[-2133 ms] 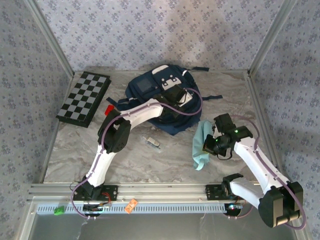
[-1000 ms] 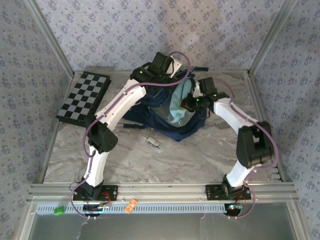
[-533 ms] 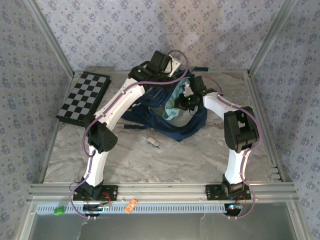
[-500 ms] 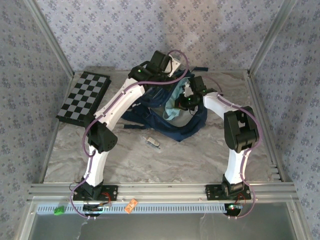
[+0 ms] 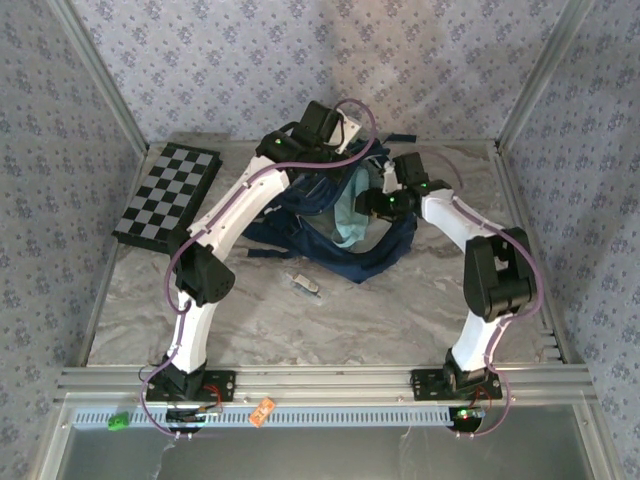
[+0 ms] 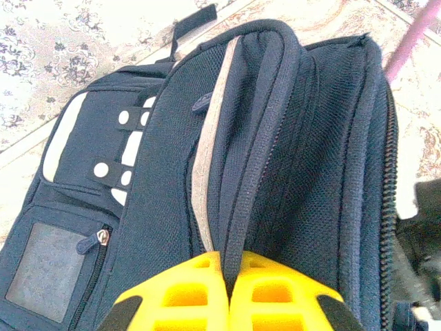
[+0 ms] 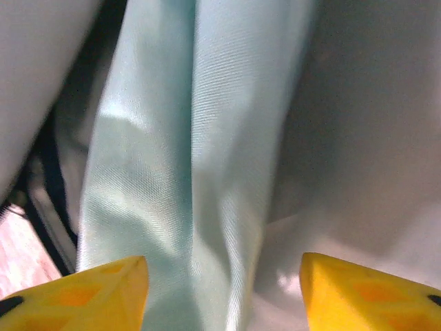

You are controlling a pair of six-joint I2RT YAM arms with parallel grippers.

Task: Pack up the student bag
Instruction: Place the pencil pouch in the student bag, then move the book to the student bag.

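Observation:
The bag's upper rim will lie across the bag's opening over the pale teal pencil pouch (image 5: 364,226) after my left gripper releases it.
The student bag (image 5: 375,250), navy blue, lies at the back middle of the table with its main compartment held open. My left gripper (image 5: 338,148) is shut on the bag's upper rim, and in the left wrist view its yellow fingers (image 6: 186,293) pinch that dark edge of the bag (image 6: 303,138). A pale teal pencil pouch (image 5: 348,215) hangs down inside the opening. My right gripper (image 5: 370,204) is at the opening's right side. Its fingertips (image 7: 103,289) stand well apart, with the pencil pouch (image 7: 186,158) hanging loose between them against the grey lining.
A folded black-and-white chessboard (image 5: 167,196) lies at the back left. A small metal-looking object (image 5: 303,284) rests on the marble table in front of the bag. An orange clip (image 5: 263,410) and a green piece (image 5: 119,421) sit on the front rail.
My right gripper carried the teal pencil pouch from the table's right side into the bag, then opened and let it go, drawing back slightly right. The left gripper keeps its hold.

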